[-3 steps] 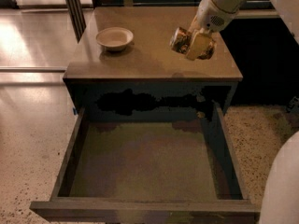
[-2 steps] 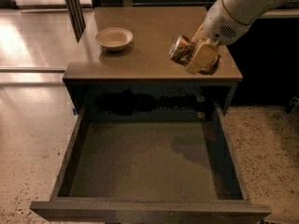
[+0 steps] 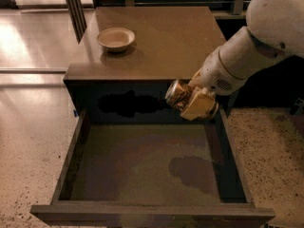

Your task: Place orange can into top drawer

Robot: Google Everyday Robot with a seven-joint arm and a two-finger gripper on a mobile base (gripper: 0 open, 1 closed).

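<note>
Next, the gripper releases the orange can, now above the open top drawer, on the olive-grey drawer's bottom near its middle (image 3: pixel 176 167), at the dark shadow's edge.
The orange can (image 3: pixel 177 94) is a shiny orange-gold can with dark markings, tilted on its side in my gripper (image 3: pixel 192 101). The gripper is shut on it and holds it in the air over the back right part of the open top drawer (image 3: pixel 142 167), just in front of the cabinet's front edge. The drawer is pulled far out, with dark walls and a flat olive-grey floor. My white arm (image 3: pixel 251 46) reaches in from the upper right.
A round beige bowl (image 3: pixel 116 38) sits on the brown cabinet top (image 3: pixel 161 37) at its left. The floor (image 3: pixel 28 113) is shiny at left and speckled at right (image 3: pixel 270 146). Dark railings stand behind the cabinet.
My gripper has carried the can from above the cabinet top's right side forward and down, past the front edge, to above the drawer's back right part.
</note>
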